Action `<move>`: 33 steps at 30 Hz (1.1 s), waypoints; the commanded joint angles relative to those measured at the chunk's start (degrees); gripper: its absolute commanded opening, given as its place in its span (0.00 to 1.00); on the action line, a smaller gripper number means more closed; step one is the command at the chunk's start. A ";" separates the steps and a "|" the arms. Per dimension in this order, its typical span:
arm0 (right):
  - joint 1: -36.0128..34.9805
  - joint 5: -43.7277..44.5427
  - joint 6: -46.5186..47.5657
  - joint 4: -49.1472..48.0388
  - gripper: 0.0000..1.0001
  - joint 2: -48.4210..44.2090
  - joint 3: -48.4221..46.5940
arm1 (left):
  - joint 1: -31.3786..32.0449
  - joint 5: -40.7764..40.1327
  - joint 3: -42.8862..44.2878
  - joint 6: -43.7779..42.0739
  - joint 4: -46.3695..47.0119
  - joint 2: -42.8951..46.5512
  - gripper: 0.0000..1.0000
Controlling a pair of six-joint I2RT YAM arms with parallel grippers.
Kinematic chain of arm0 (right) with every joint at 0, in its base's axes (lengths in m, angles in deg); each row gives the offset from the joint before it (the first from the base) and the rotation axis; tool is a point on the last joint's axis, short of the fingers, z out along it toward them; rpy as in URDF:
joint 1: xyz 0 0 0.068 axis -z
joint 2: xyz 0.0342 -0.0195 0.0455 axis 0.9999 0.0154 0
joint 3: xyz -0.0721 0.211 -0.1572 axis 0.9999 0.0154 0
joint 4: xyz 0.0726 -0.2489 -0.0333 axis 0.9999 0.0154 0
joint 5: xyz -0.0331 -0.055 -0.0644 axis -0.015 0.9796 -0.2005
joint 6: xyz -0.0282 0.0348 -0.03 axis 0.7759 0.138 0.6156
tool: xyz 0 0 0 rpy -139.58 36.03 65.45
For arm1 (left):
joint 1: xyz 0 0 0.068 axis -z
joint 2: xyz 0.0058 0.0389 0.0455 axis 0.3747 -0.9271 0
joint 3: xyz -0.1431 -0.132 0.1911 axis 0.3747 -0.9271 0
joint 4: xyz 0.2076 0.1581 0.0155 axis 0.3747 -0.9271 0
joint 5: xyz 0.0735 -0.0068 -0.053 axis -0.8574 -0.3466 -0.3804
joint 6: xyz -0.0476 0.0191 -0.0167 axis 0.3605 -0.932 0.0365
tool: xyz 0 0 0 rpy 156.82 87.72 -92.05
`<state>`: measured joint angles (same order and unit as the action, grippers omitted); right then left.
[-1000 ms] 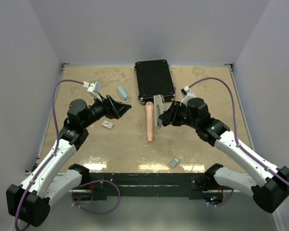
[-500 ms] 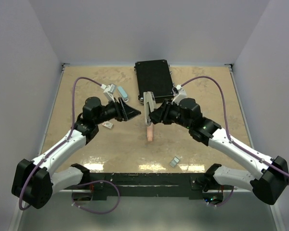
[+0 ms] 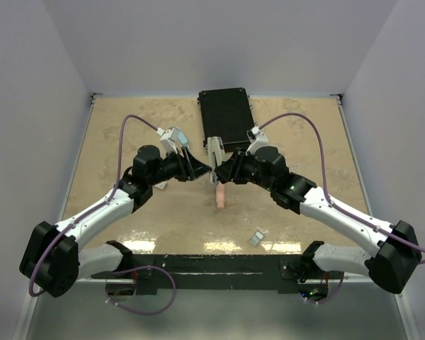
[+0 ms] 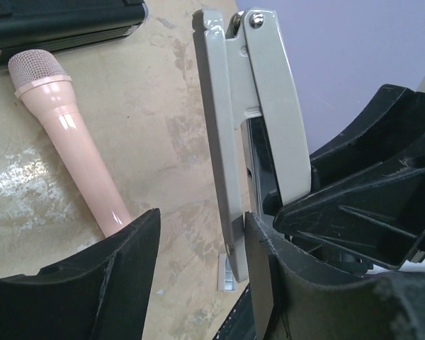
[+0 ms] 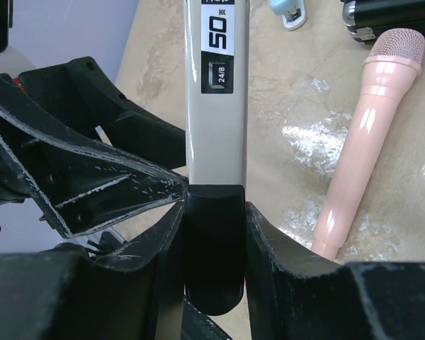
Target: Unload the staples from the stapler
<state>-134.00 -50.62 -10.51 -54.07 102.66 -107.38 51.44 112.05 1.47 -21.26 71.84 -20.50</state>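
Note:
The thin lower arm is loose in my left gripper; I should clamp it there before my right gripper retakes the black end [image 5: 214, 244] and swings it open.
A grey stapler [image 3: 214, 150] hangs above the middle of the table. My right gripper [image 5: 214, 237] is shut on its black front end. In the left wrist view the stapler [image 4: 234, 142] is closed, its thin lower arm reaching down between my left gripper's jaws. The left gripper [image 4: 198, 262] is open: its right finger [image 4: 265, 283] touches that arm, and its left finger [image 4: 120, 269] stands well clear. A small silvery block of staples [image 3: 256, 238] lies on the table near the front edge. The same block of staples [image 4: 227, 269] shows below the stapler's tip.
A pink microphone [image 3: 220, 197] lies on the table under the stapler, its head toward the back. A black case [image 3: 227, 119] sits at the back centre. A small blue-and-white object [image 5: 289, 10] lies left of the case. The two grippers almost touch.
The right arm has lifted the stapler and carried it left toward the centre. The left arm has swung right to meet it, and its jaws have narrowed around the stapler's lower arm.

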 commanded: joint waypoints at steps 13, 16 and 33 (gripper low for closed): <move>-4.69 2.63 -0.51 -10.83 0.00 4.53 -3.68 | 1.77 -0.24 -1.57 -0.39 6.74 -4.14 0.31; -4.86 1.31 -0.07 -10.13 0.00 5.76 -4.20 | 1.77 4.59 -1.92 0.84 10.08 -5.55 0.01; -5.21 3.77 4.68 -14.26 0.59 -3.28 8.27 | 1.77 -2.34 -6.23 10.25 12.37 1.21 0.00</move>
<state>-138.68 -47.52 -7.91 -62.38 100.54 -100.48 53.19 113.08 -4.87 -14.79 77.52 -22.84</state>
